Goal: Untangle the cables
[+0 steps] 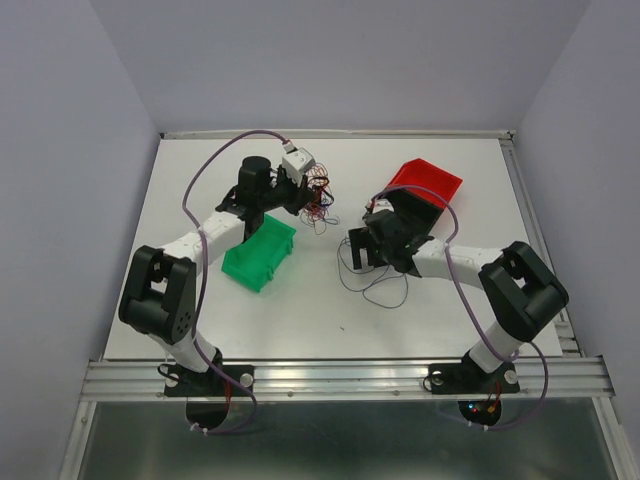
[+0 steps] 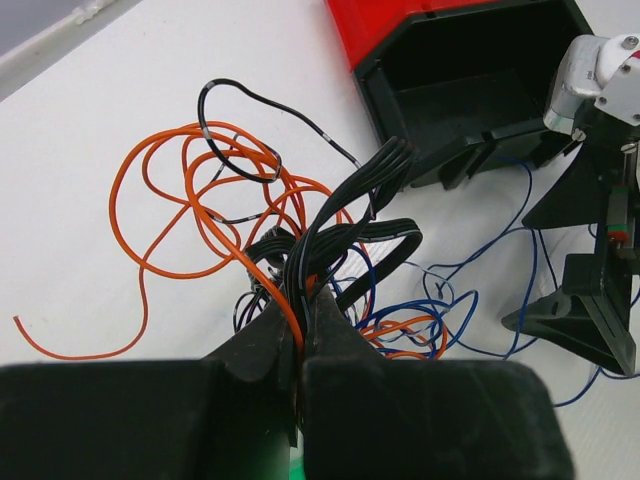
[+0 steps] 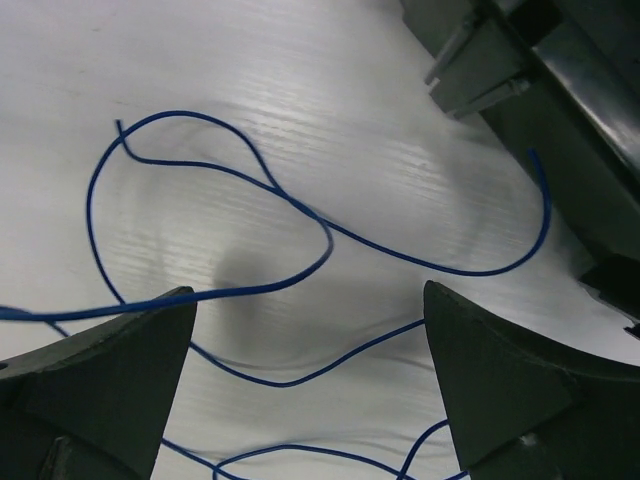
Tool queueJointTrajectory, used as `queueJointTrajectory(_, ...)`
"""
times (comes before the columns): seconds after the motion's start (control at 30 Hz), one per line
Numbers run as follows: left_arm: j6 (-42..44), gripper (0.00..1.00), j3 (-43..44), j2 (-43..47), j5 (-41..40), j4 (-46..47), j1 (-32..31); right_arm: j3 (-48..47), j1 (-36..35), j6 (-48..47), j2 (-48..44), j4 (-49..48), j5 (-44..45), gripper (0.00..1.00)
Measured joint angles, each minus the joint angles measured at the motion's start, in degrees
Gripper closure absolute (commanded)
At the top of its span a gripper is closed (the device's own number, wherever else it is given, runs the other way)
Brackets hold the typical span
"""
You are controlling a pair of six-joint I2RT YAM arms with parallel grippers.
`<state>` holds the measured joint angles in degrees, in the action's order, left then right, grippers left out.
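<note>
A blue wire drapes over one finger of my open right gripper, so next I back it clear and take the loose blue loops [image 1: 384,298] toward the front.
The cables form a tangle [image 1: 318,200] of thin orange-red, black and blue wires on the white table between the bins. In the left wrist view, orange-red loops [image 2: 190,200], black wires [image 2: 340,215] and blue wires [image 2: 470,290] cross each other. My left gripper [image 2: 300,325] is shut on a bundle of black wires and one orange-red wire, right over the tangle [image 1: 303,190]. My right gripper [image 3: 310,340] is open wide and low over loose blue wire [image 3: 300,205] lying on the table. It holds nothing and sits right of the tangle [image 1: 358,252].
A green bin [image 1: 260,253] stands close below my left gripper. A red bin [image 1: 425,185] and a black bin [image 2: 450,80] stand behind my right arm. More blue wire loops [image 1: 380,288] trail toward the front. The black bin [image 3: 560,90] fills the right wrist view's upper right.
</note>
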<state>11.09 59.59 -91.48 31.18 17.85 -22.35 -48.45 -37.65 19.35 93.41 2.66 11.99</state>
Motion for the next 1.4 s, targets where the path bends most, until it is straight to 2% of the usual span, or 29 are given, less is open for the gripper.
queueJointTrajectory(0.1, -0.26, 1.0, 0.0, 0.11, -0.15, 0.26, 0.24, -1.38, 0.0, 1.64, 1.29, 2.51, 3.06, 0.03)
queueJointTrajectory(0.17, -0.28, 1.0, 0.0, 0.11, -0.22, 0.33, 0.22, -2.47, -0.07, 2.71, 2.47, 4.0, 5.31, 0.23)
queueJointTrajectory(0.23, -0.28, 1.0, 0.0, 0.11, -0.22, 0.33, 0.22, -3.54, -0.28, 3.67, 3.85, 5.33, 7.76, 0.36)
queueJointTrajectory(0.27, -0.28, 1.0, 0.0, 0.11, -0.22, 0.31, 0.22, -3.96, -0.33, 4.09, 4.15, 5.66, 8.31, 0.45)
queueJointTrajectory(0.3, -0.28, 1.0, 0.0, 0.11, -0.22, 0.33, 0.22, -4.31, -0.33, 4.42, 4.5, 5.92, 8.61, 0.71)
queueJointTrajectory(0.33, -0.28, 1.0, 0.0, 0.11, -0.22, 0.31, 0.22, -4.68, -0.37, 4.92, 4.83, 5.99, 9.01, 0.84)
queueJointTrajectory(0.37, -0.28, 1.0, 0.0, 0.11, -0.35, 0.33, 0.22, -4.9, -0.44, 4.83, 5.01, 6.16, 9.01, 0.96)
queueJointTrajectory(0.4, -0.28, 1.0, 0.0, 0.11, -0.46, 0.33, 0.24, -5.25, -0.7, 5.46, 5.16, 6.47, 9.57, 1.0)
queueJointTrajectory(0.6, -0.28, 1.0, 0.0, 0.11, -0.9, 0.31, 0.24, -5.35, -0.87, 5.95, 3.37, 8.81, 9.51, 0.99)
queueJointTrajectory(0.63, -0.28, 1.0, 0.0, 0.11, -0.92, 0.31, 0.26, -5.2, -0.87, 5.92, 2.21, 9.05, 9.16, 0.95)
queueJointTrajectory(0.67, -0.28, 1.0, 0.0, 0.11, -0.96, 0.31, 0.26, -4.98, -0.87, 5.7, 0.2, 9.27, 8.55, 0.81)
queueJointTrajectory(0.7, -0.28, 1.0, 0.0, 0.11, -1.03, 0.31, 0.28, -4.98, -0.87, 5.66, -2.34, 9.38, 8.07, 0.62)
queueJointTrajectory(0.73, -0.28, 1.0, 0.0, 0.11, -1.05, 0.31, 0.31, -4.96, -0.85, 5.25, -5.27, 9.33, 7.08, 0.31)
queueJointTrajectory(0.8, -0.26, 1.0, 0.0, 0.11, -1.03, 0.31, 0.33, -4.9, -0.94, 4.48, -10.1, 8.87, 5.51, 0.16)
queueJointTrajectory(0.87, -0.26, 1.0, 0.0, 0.11, -1.07, 0.31, 0.33, -4.42, -1.03, 4.0, -14.01, 8.72, 4.79, 0.11)
queueJointTrajectory(0.9, -0.26, 1.0, 0.0, 0.11, -1.05, 0.31, 0.33, -3.96, -1.05, 4.15, -15.98, 8.76, 4.46, 0.0)
queueJointTrajectory(1.1, -0.24, 1.0, 0.0, 0.11, -1.2, 0.28, 0.33, 0.83, -1.07, 15.19, -22.58, 11.08, 7.61, 0.0)
queueJointTrajectory(1.27, -0.24, 1.0, 0.0, 0.11, -1.44, 0.31, 0.33, 1.97, -2.54, 34.51, -23.43, 22.6, 13.79, 0.0)
queueJointTrajectory(1.4, -0.24, 1.0, 0.0, 0.09, -1.44, 0.31, 0.33, 1.86, -3.76, 46.6, -21.68, 31.87, 14.05, 0.0)
